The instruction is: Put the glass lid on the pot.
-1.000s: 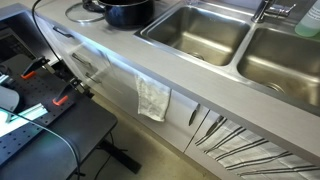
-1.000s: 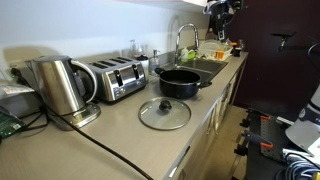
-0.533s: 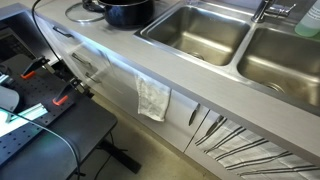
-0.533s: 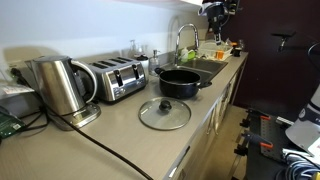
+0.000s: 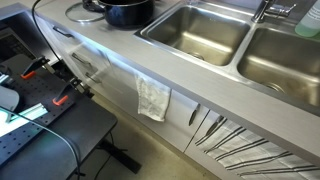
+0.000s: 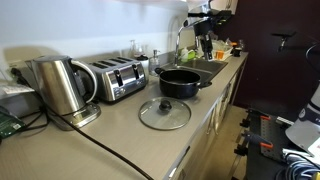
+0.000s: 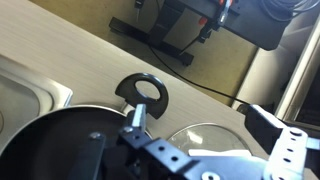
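Note:
The gripper needs to grasp the black knob [image 5: 91, 5] in the middle of the glass lid to lift it.
The shiny black pot [image 6: 180, 82] stands on the grey counter beside the sink; it also shows in an exterior view [image 5: 128, 10] and in the wrist view [image 7: 55, 140], with its ring-ended handle [image 7: 143, 92]. The glass lid [image 6: 164, 113] lies flat on the counter just in front of the pot, and shows in the wrist view [image 7: 205, 140]. Only its edge shows in an exterior view [image 5: 84, 10]. My gripper [image 6: 206, 45] hangs high over the counter by the pot and lid, apart from both. In the wrist view [image 7: 200, 116] its fingers are spread wide and empty.
Two steel sink basins [image 5: 200, 30] with a tap [image 6: 182, 38] lie beyond the pot. A toaster [image 6: 118, 78] and a steel kettle [image 6: 60, 85] stand along the wall. A cloth [image 5: 153, 98] hangs on the cabinet front. A cable [image 6: 110, 150] runs across the counter.
My gripper has moved lower and sideways from above the far end of the sink toward the pot. The pot and lid have not moved.

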`<state>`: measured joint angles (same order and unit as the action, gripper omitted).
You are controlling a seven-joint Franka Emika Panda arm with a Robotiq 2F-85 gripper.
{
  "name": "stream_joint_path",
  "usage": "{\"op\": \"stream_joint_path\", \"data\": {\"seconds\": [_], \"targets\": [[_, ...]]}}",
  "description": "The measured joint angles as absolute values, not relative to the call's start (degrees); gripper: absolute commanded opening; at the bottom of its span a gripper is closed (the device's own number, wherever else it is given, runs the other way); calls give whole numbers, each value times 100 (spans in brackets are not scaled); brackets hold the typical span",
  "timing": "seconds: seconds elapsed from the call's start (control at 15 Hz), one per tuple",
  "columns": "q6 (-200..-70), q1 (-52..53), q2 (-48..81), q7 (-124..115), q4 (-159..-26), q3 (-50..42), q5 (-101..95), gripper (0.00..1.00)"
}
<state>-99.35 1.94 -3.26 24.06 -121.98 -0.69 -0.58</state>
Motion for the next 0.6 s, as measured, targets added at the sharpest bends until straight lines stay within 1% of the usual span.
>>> {"op": "stream_joint_path", "data": {"seconds": [0.6], "targets": [[-11323,790,352,2429,-12411,722,-813,100]]}}
